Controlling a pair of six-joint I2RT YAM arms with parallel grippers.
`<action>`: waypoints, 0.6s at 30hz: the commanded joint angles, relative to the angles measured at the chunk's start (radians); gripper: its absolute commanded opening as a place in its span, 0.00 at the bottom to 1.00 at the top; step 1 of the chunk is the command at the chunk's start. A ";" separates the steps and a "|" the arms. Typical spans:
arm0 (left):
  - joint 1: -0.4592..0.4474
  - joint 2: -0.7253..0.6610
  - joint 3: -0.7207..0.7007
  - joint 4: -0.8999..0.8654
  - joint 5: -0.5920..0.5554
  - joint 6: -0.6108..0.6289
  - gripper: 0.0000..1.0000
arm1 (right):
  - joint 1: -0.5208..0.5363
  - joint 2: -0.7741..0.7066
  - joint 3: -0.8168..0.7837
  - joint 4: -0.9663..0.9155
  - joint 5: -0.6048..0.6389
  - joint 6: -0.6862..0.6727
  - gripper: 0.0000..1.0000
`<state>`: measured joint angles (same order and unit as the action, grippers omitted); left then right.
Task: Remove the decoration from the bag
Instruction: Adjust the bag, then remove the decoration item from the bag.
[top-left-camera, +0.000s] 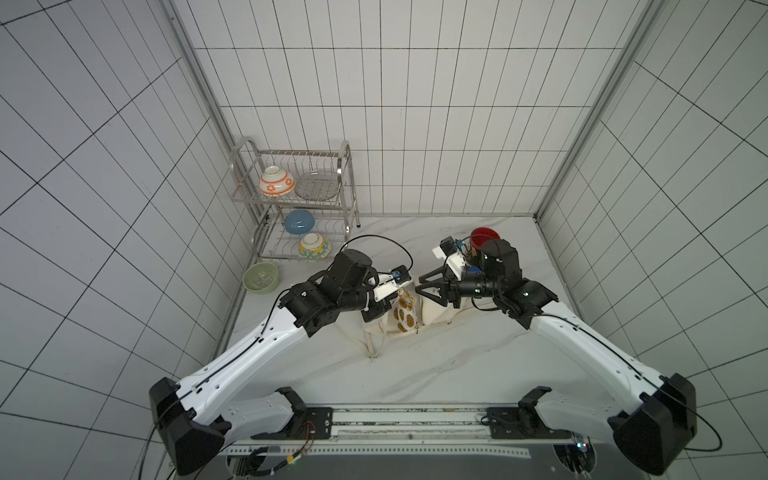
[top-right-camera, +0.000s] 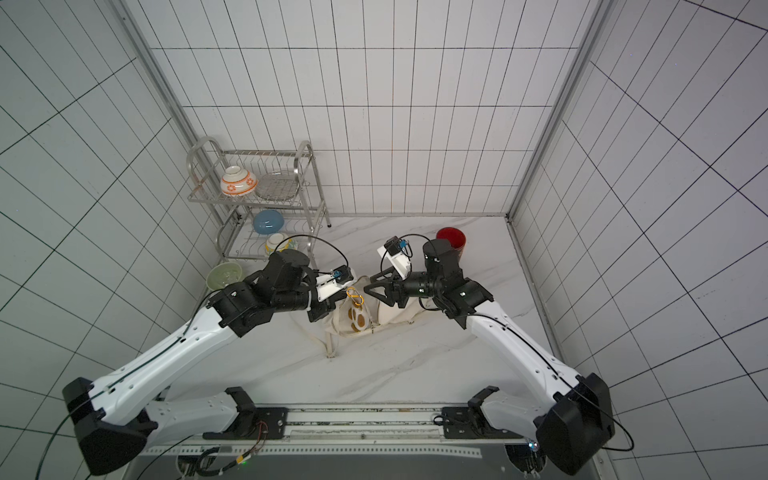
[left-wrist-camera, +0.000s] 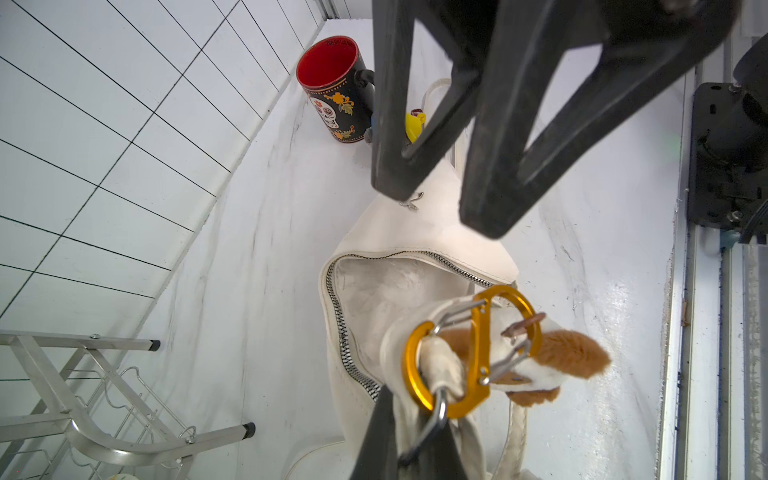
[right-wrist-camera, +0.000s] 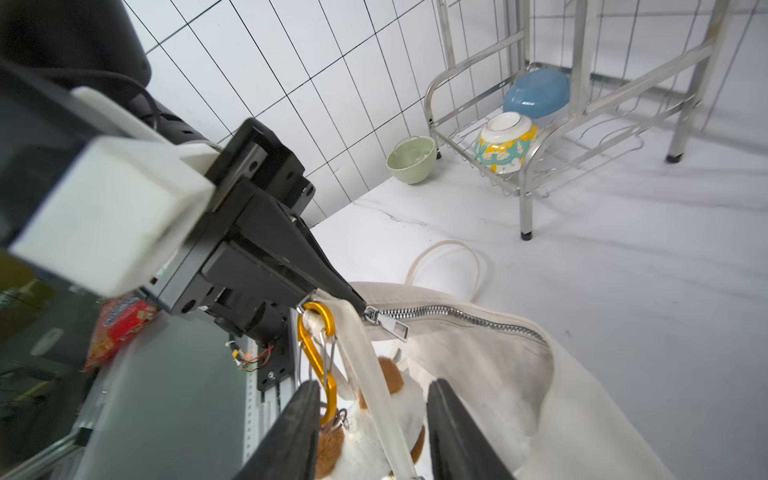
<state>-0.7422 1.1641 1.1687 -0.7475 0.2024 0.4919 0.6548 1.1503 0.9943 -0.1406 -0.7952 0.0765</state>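
Note:
Next, my right gripper swings round and pinches the gold carabiner (right-wrist-camera: 313, 352), as its open fingers are still short of the bag strap and the carabiner hangs outside them.
The cream bag (top-left-camera: 434, 311) (top-right-camera: 395, 316) (left-wrist-camera: 415, 241) (right-wrist-camera: 498, 374) lies unzipped on the marble counter. Its decoration, a brown-and-white plush (top-left-camera: 405, 319) (left-wrist-camera: 573, 353) (right-wrist-camera: 357, 453), hangs from a gold carabiner (top-left-camera: 405, 297) (top-right-camera: 354, 295) (left-wrist-camera: 478, 345) (right-wrist-camera: 316, 357) clipped round a bag strap. My left gripper (top-left-camera: 397, 293) (left-wrist-camera: 415, 449) (right-wrist-camera: 332, 295) is shut on that strap just at the carabiner's upper loop. My right gripper (top-left-camera: 419, 284) (left-wrist-camera: 438, 208) (right-wrist-camera: 374, 384) is open, its jaws still short of the plush and strap without touching them.
A black mug with a red inside (top-left-camera: 484, 237) (left-wrist-camera: 332, 95) stands behind the right arm. A steel dish rack (top-left-camera: 299, 199) holding bowls fills the back left corner. A green bowl (top-left-camera: 260, 277) (right-wrist-camera: 411, 160) sits by the left wall.

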 joint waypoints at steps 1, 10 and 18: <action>-0.008 0.005 0.018 -0.001 -0.007 -0.014 0.00 | 0.028 -0.054 -0.010 -0.042 0.092 -0.106 0.47; -0.013 0.013 0.022 0.017 -0.004 -0.023 0.00 | 0.200 -0.053 -0.026 -0.076 0.366 -0.256 0.50; -0.014 0.018 0.021 0.021 0.015 -0.038 0.00 | 0.257 -0.024 -0.042 0.010 0.428 -0.231 0.46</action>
<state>-0.7521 1.1786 1.1687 -0.7525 0.2028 0.4698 0.8993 1.1179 0.9714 -0.1829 -0.3988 -0.1535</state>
